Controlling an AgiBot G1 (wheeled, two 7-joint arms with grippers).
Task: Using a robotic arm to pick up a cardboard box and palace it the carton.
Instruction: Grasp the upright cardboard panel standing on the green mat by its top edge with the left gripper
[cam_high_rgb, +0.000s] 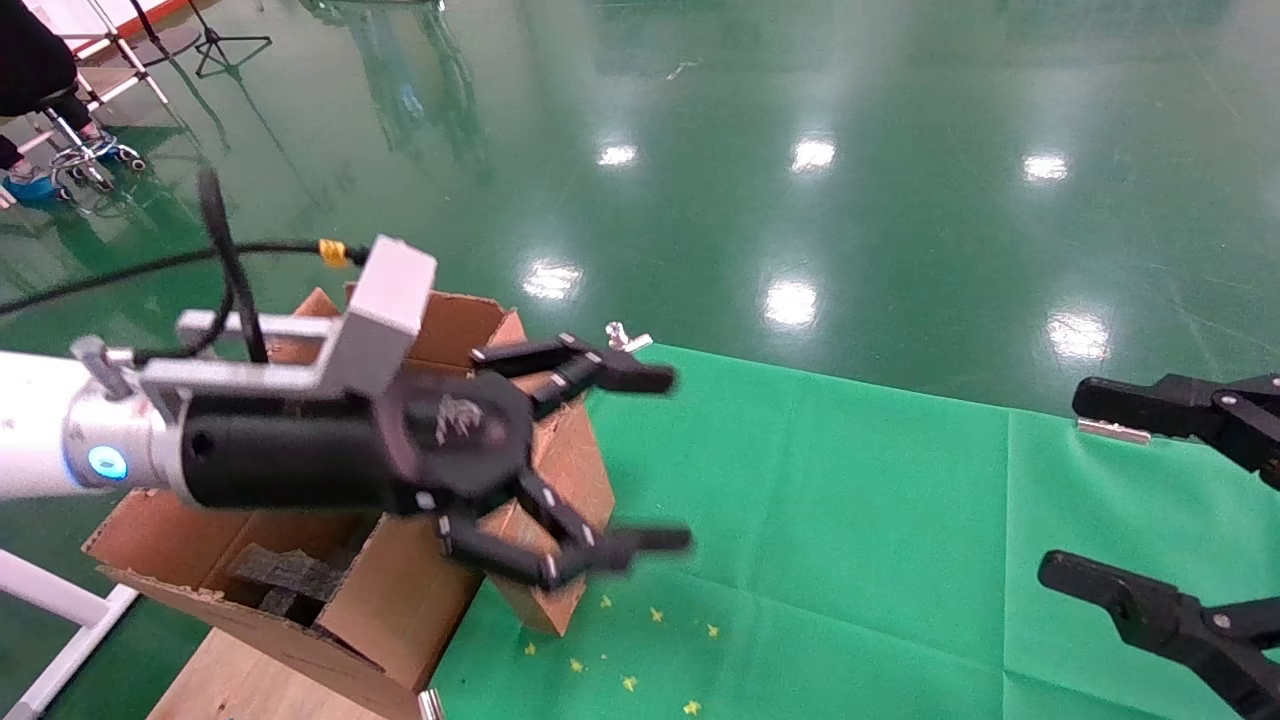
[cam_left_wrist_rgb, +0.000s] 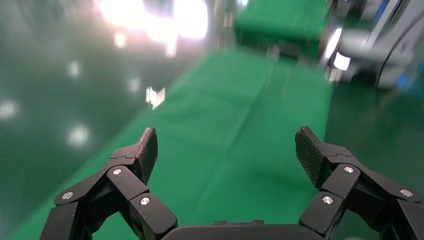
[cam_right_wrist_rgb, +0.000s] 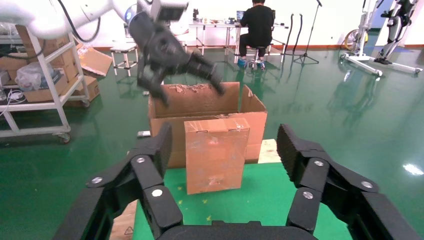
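Note:
I need to next move my left gripper to the middle of the small cardboard box's narrow top (cam_high_rgb: 553, 464) and close it there across the box's thickness.
The small cardboard box (cam_high_rgb: 582, 452) stands upright on the green mat, against the end of the large carton (cam_high_rgb: 400, 600); both also show in the right wrist view, box (cam_right_wrist_rgb: 216, 152) and carton (cam_right_wrist_rgb: 200, 102). Black foam inserts (cam_high_rgb: 285, 578) lie inside the carton. The white-and-silver left arm reaches over the carton. My left gripper (cam_high_rgb: 658, 460) is open and empty, in the air above the box and carton; the left wrist view (cam_left_wrist_rgb: 226, 145) shows only green mat between its fingers. My right gripper (cam_high_rgb: 1085, 485) is open and empty at the right edge, facing the box from afar (cam_right_wrist_rgb: 225, 147).
A green mat (cam_high_rgb: 850, 560) covers the table, with small yellow scraps (cam_high_rgb: 630, 650) near the box. A wooden board (cam_high_rgb: 250, 685) lies under the carton. A white shelf trolley (cam_right_wrist_rgb: 45, 100) and a seated person (cam_right_wrist_rgb: 260, 25) are far behind on the green floor.

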